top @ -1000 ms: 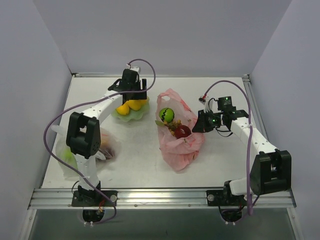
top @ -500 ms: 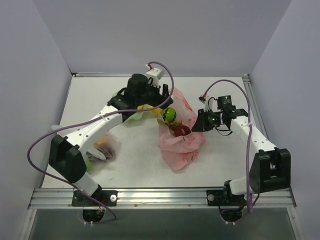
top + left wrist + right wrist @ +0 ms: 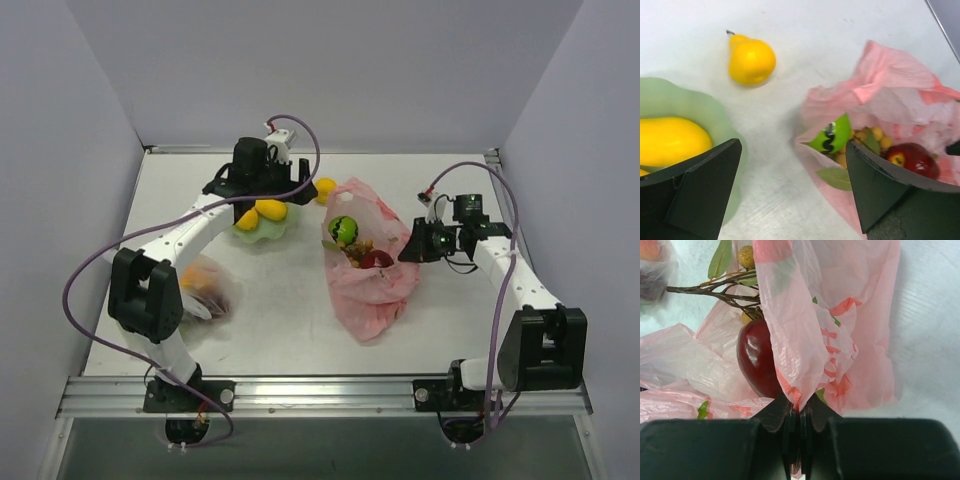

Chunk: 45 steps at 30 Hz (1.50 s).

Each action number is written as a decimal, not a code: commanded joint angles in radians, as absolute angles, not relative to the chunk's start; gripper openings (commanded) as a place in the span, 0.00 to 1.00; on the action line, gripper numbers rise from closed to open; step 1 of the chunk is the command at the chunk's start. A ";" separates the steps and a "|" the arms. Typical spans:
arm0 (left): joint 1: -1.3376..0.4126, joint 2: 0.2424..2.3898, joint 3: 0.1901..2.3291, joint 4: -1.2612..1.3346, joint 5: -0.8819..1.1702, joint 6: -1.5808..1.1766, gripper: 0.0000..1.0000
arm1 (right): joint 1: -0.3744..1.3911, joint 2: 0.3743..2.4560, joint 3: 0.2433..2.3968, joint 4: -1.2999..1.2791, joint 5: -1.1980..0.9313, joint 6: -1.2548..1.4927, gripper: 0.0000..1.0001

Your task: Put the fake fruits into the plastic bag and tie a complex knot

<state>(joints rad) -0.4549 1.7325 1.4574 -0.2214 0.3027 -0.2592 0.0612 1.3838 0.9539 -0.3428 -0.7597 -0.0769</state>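
The yellow-orange fruit lies on the table just left of the far end of the pink plastic bag, and next I need to close my left gripper on its wide round body (image 3: 327, 191) (image 3: 753, 63).
The pink plastic bag (image 3: 372, 285) lies open at mid-table and holds a green round fruit (image 3: 343, 230), a red apple (image 3: 377, 260) and a sprig of small yellow berries (image 3: 358, 248). A yellow-orange fruit (image 3: 325, 186) lies on the table just behind the bag, outside it. My left gripper (image 3: 265, 190) is open and empty, hovering between the plate and the bag (image 3: 890, 75); its view shows the yellow-orange fruit (image 3: 751, 60) and the green fruit (image 3: 832, 135). My right gripper (image 3: 410, 250) is shut on the bag's right rim (image 3: 790, 315), with the apple (image 3: 756, 360) just beyond it.
A green plate (image 3: 262, 230) with two yellow fruits (image 3: 270, 210) sits at the back left, under my left arm. A clear bag of fruits (image 3: 205, 290) lies at the left front. Grey walls enclose the table on three sides.
My left gripper carried the yellow-orange fruit from the plate to the bag's rim, let it go and drew back left. The fruit now lies on the table. The right gripper shifted slightly right with the bag.
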 commanded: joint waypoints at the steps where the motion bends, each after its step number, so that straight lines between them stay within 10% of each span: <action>1: -0.456 1.748 1.529 -0.155 0.279 -0.152 0.97 | 0.017 1.307 0.916 -0.380 -0.778 -0.075 0.00; 32: -0.506 2.732 2.486 0.253 -0.174 -0.282 0.97 | -0.164 1.252 0.914 -0.476 -0.804 -0.060 0.00; 45: -0.480 2.826 2.597 0.002 -0.107 -0.252 0.97 | -0.176 1.266 0.937 -0.491 -0.805 -0.054 0.00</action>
<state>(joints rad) -0.4763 2.8086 2.5320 0.0799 -0.1406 -0.2760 -0.1658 1.2732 0.8921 -0.4572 -0.7929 -0.0536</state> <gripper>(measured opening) 0.975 0.034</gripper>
